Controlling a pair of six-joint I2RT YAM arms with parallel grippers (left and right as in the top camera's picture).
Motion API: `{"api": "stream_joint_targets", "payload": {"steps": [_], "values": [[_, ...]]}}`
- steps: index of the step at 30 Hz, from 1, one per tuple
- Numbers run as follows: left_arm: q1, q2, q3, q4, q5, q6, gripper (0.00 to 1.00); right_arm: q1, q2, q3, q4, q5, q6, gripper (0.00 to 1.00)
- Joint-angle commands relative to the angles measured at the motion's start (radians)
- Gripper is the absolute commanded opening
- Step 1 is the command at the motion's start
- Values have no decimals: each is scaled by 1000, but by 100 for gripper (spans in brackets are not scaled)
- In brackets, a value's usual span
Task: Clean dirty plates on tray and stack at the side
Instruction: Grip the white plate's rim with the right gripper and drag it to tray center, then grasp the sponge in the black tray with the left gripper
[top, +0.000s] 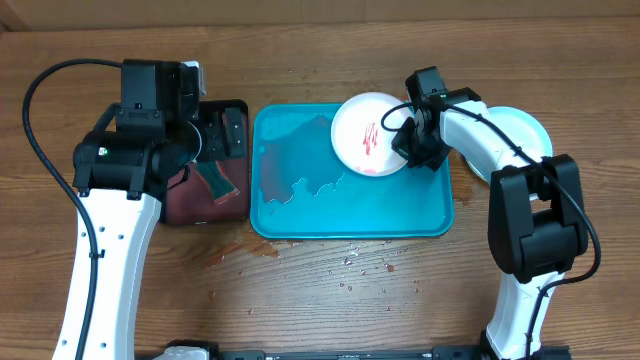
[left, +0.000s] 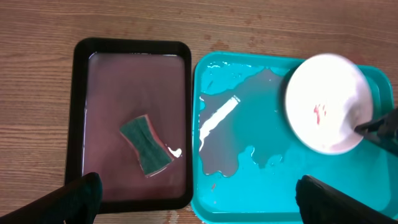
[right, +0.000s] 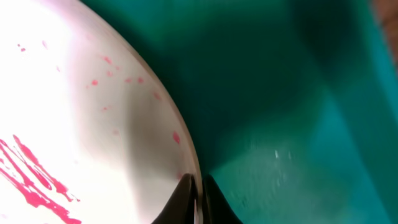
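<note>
The green and pink sponge's middle (top: 216, 180) (left: 147, 145) in the black-rimmed dark-red tray is the next place my left gripper will go to and close on.
A white plate (top: 365, 135) with red smears is tilted over the far right part of the turquoise tray (top: 350, 215). My right gripper (top: 408, 140) is shut on its right rim; the wrist view shows both fingers (right: 198, 196) pinching the plate's edge (right: 93, 124). The plate also shows in the left wrist view (left: 326, 102) over the tray (left: 249, 193). A pale mint plate (top: 522, 128) lies on the table to the right of the tray, partly hidden by the right arm. The yellow-green plate is out of view. My left gripper (left: 199, 199) is open above the gap between the two trays, empty.
A black-rimmed dark-red tray (top: 225, 205) left of the turquoise tray holds a green and pink sponge (left: 146, 145) in shallow water. Puddles of water lie on the turquoise tray (left: 233, 143). Droplets and red spots mark the table in front (top: 350, 262).
</note>
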Motion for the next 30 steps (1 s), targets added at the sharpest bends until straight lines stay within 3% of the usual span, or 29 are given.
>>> {"api": "stream_joint_targets", "payload": {"steps": [1, 5, 20, 22, 25, 30], "values": [[-8, 2, -2, 1, -7, 23, 100, 39, 14, -10, -37, -26, -150, 4], [-8, 2, -2, 0, -8, 23, 100, 79, 14, -10, -70, -45, -207, 4], [-8, 105, -6, -27, -86, 23, 100, 128, 14, -10, -70, -50, -208, 4], [-8, 137, -6, -30, -100, 23, 100, 127, 14, -8, -73, -50, -209, 32], [-8, 189, -6, -32, -154, 21, 100, 123, 14, 14, -105, -49, -209, 57], [3, 253, -10, -29, -216, 3, 100, 121, -25, 67, -159, -47, -238, 63]]}}
